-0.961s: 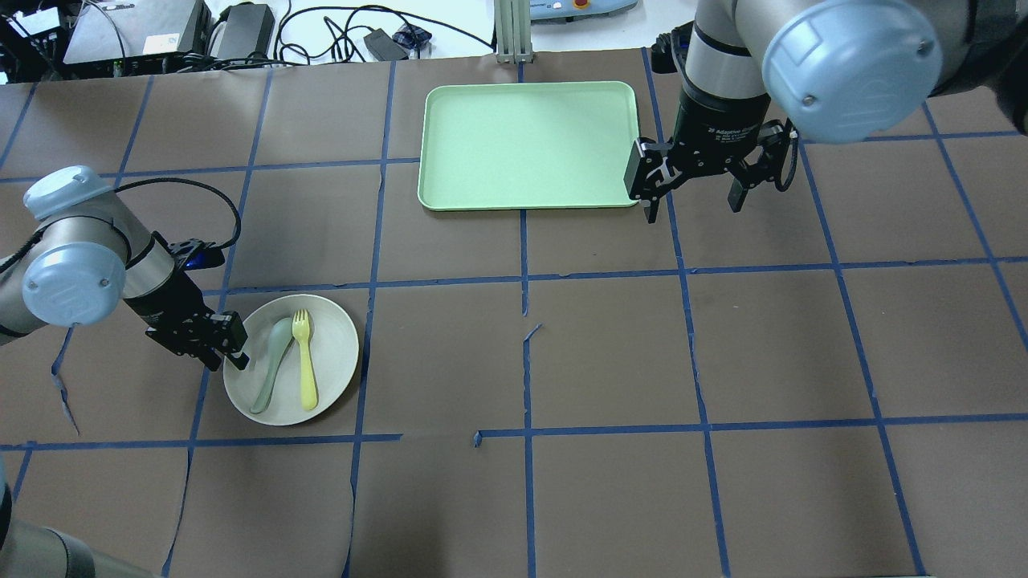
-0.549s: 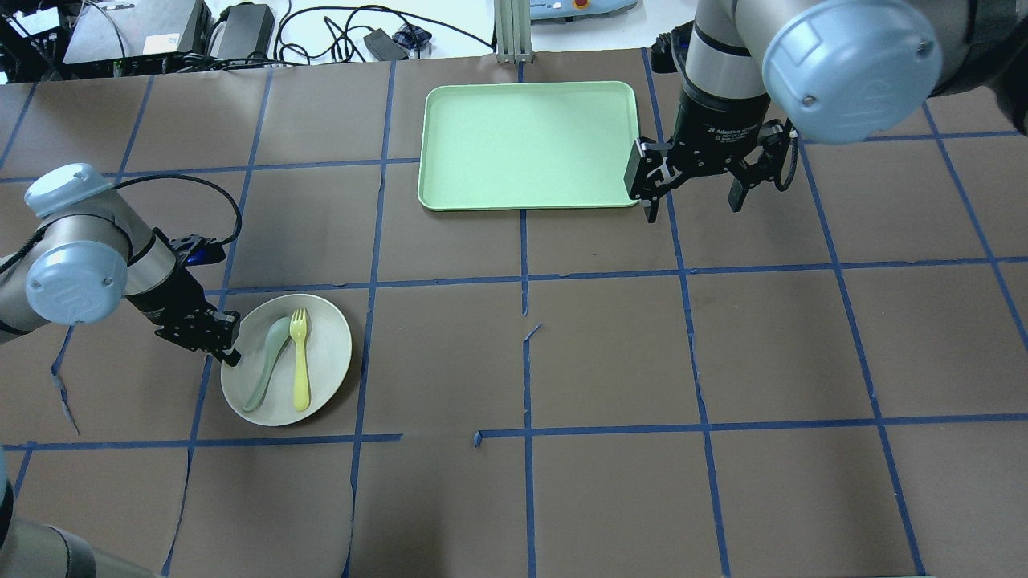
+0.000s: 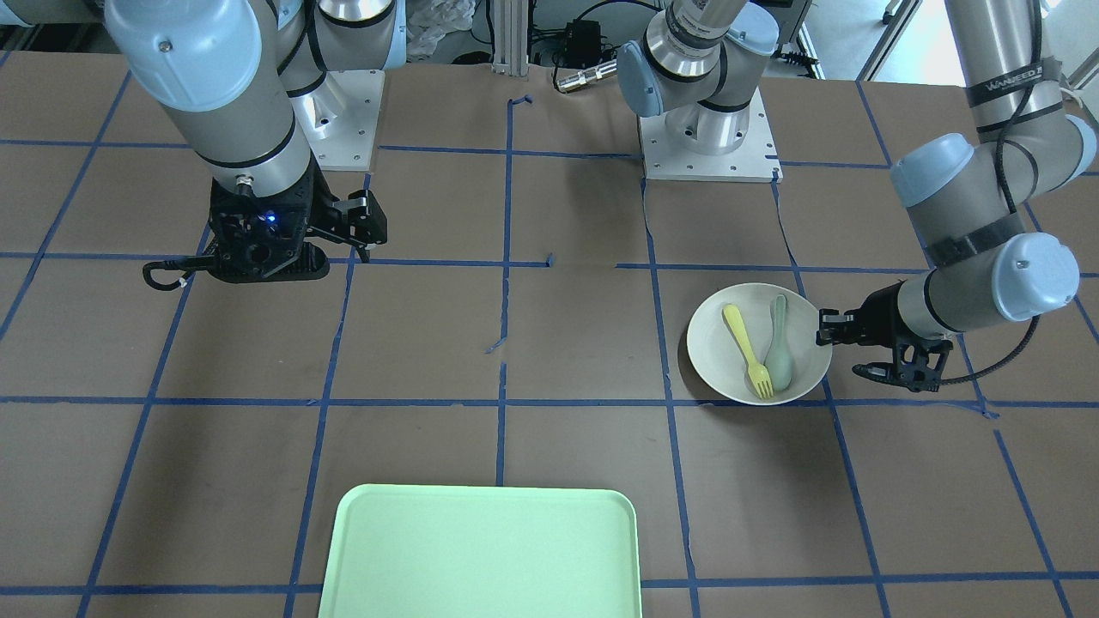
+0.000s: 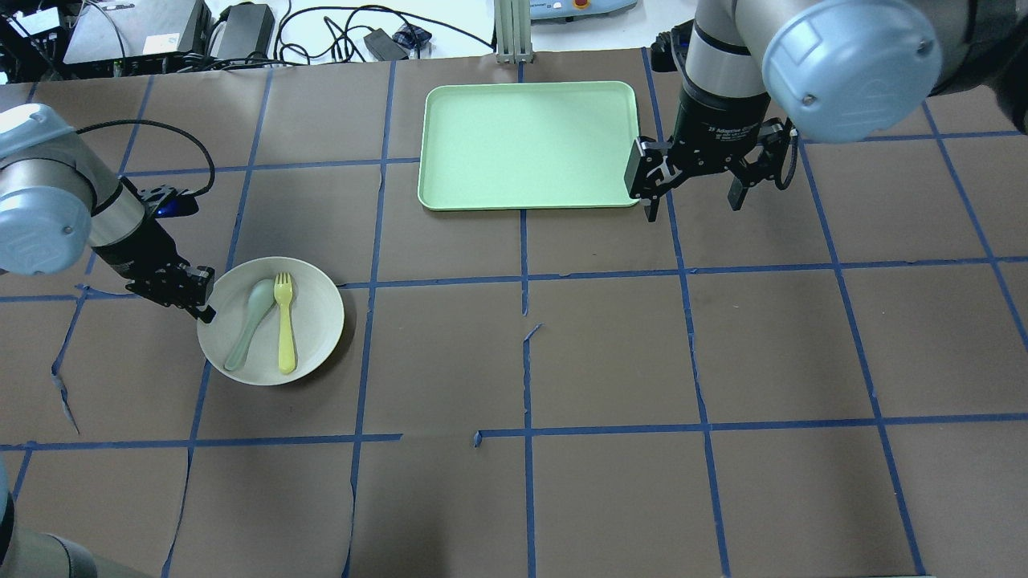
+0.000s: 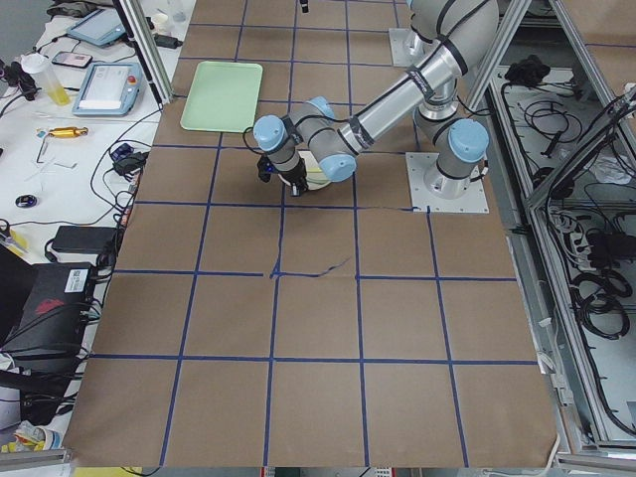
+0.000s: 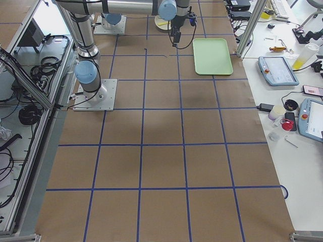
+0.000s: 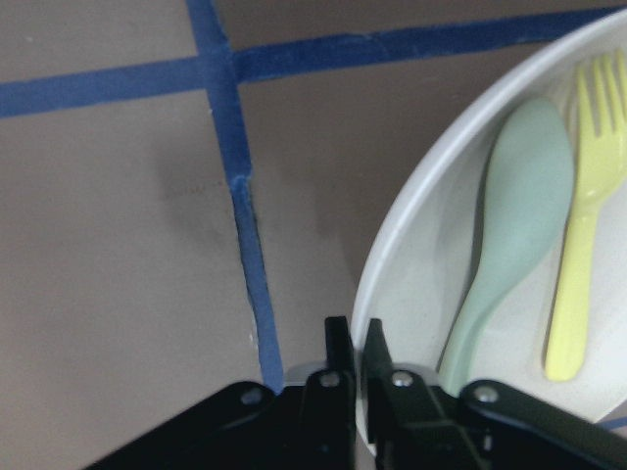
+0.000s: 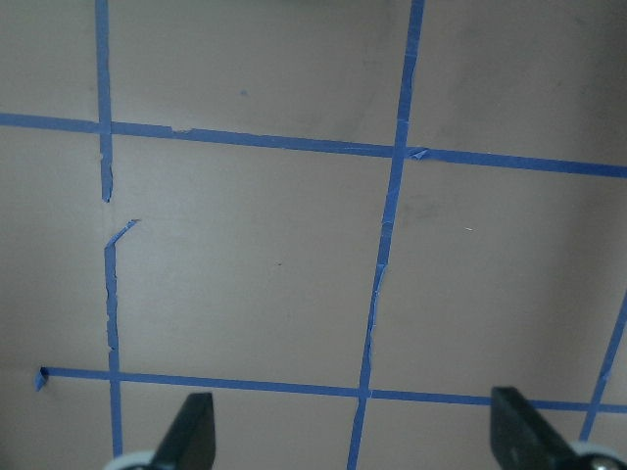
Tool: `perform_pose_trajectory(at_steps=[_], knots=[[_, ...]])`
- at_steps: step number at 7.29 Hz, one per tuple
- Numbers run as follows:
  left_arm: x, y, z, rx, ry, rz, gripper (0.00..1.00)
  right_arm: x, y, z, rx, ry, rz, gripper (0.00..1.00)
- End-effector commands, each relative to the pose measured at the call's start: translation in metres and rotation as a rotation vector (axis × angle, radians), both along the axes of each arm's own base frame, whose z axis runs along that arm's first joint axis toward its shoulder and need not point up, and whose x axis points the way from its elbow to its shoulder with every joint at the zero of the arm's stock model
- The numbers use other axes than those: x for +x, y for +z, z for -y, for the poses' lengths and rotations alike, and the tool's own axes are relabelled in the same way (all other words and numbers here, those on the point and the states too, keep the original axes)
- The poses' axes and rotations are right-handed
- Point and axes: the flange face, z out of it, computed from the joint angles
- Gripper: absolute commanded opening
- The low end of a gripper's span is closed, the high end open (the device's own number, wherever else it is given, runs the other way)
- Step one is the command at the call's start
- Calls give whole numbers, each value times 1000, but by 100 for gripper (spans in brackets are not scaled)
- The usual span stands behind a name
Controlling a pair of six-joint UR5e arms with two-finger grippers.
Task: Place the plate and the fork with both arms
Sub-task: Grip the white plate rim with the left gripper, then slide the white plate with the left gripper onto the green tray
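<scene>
Next, my left gripper sets the off-white plate down in the middle of the green tray (image 3: 479,578).
The off-white plate (image 4: 313,321) is at the table's left, carrying the yellow fork (image 4: 284,333) and a grey-green spoon (image 4: 249,321). My left gripper (image 4: 207,313) is shut on the plate's left rim; the left wrist view shows its fingers (image 7: 338,367) pinching the rim (image 7: 411,215). The plate also shows in the front-facing view (image 3: 713,352) with the fork (image 3: 745,350), the left gripper (image 3: 826,336) at its rim. My right gripper (image 4: 695,201) is open and empty, hovering beside the green tray's right edge; its fingertips (image 8: 191,436) show over bare table.
The light-green tray (image 4: 526,144) lies at the table's far middle, also in the front-facing view (image 3: 481,554). Blue tape lines grid the brown table cover. Cables and boxes (image 4: 161,32) sit beyond the far edge.
My left gripper has carried the plate, with fork and spoon on it, away from the robot and slightly left. The right arm has not moved.
</scene>
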Motion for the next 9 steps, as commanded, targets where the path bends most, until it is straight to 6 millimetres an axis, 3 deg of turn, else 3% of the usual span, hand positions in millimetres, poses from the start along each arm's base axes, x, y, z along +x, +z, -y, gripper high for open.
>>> perform_pose_trajectory(at_steps=[1, 2, 4, 7, 9], knots=[[-11, 25, 22, -40, 34, -71, 0, 0, 0, 0, -1, -3, -1, 100], [-33, 32, 38, -59, 91, -94, 0, 0, 0, 0, -1, 2, -3, 100], [-100, 66, 79, -114, 149, -129, 0, -1, -1, 0, 0, 8, -9, 100], [-177, 58, 147, -131, 201, -187, 0, -1, -1, 0, 1, -7, -6, 100], [-215, 45, 199, -140, 281, -186, 0, -1, -1, 0, 2, -7, -5, 100]])
